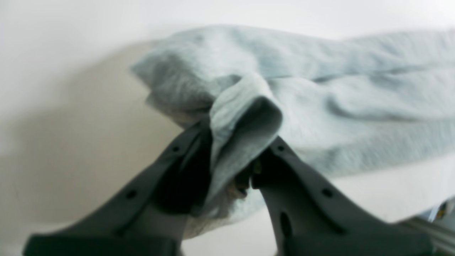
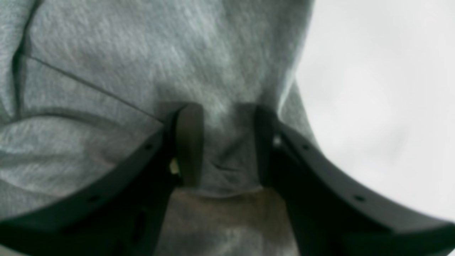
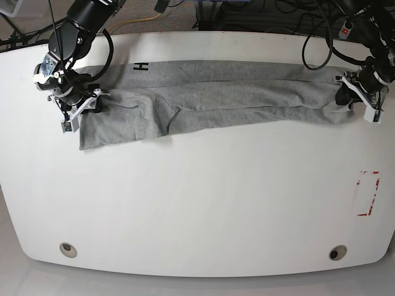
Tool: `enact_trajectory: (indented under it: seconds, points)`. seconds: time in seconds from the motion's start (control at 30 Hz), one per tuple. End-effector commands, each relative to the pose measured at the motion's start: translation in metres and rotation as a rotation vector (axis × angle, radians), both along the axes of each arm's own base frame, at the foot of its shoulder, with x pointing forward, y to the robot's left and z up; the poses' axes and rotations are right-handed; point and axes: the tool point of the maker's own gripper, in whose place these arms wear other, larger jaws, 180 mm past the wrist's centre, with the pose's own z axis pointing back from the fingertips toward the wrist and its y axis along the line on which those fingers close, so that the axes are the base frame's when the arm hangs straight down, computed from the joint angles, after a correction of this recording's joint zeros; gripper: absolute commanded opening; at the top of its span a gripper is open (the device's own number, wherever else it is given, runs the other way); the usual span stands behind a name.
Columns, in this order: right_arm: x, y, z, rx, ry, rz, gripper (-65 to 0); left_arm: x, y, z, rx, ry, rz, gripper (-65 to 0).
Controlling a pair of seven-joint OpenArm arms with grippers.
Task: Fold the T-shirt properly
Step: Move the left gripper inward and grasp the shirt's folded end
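Note:
My left gripper needs to release the bunched end of the T-shirt on top of the middle of the T-shirt's stretched heather-grey band (image 3: 213,92).
The heather-grey T-shirt (image 3: 216,98) lies stretched in a long band across the far half of the white table (image 3: 197,203), with a black letter H (image 3: 142,66) showing near its back left. My left gripper (image 3: 357,98) is at the band's right end, and the left wrist view shows it (image 1: 234,160) shut on a bunched fold of the T-shirt (image 1: 355,106). My right gripper (image 3: 79,106) is at the left end. In the right wrist view it (image 2: 227,149) stands open over the cloth (image 2: 142,53), which shows between the pads.
A red-and-white marking (image 3: 368,194) sits on the table at the right. Two round holes (image 3: 68,249) (image 3: 337,253) are near the front edge. Cables (image 3: 259,12) run along the floor behind the table's back edge.

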Motion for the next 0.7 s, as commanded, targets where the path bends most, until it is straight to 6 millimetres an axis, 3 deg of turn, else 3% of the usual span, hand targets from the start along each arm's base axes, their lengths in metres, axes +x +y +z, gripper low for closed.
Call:
enact_trajectory:
  seconds: [0.0,0.2,0.53,0.67]
  points:
    - [0.009,-0.006,0.011,-0.017,-0.041,-0.004,-43.1,0.01,-0.023,0.025,0.05,-0.06,-0.082,-59.0]
    - [0.009,-0.005,0.011,-0.013,-0.044,-0.004,-43.1,0.009,-0.084,0.038,0.053,-0.092,-0.219,-59.0]
    - [0.009,-0.005,0.011,-0.011,-0.044,-0.004,-43.1,0.013,-0.167,0.032,-0.063,-0.102,-0.404,-58.9]
    - [0.009,-0.005,0.011,-0.01,-0.045,-0.004,-43.1,0.022,-0.201,0.039,-0.101,-0.133,-0.488,-58.9]
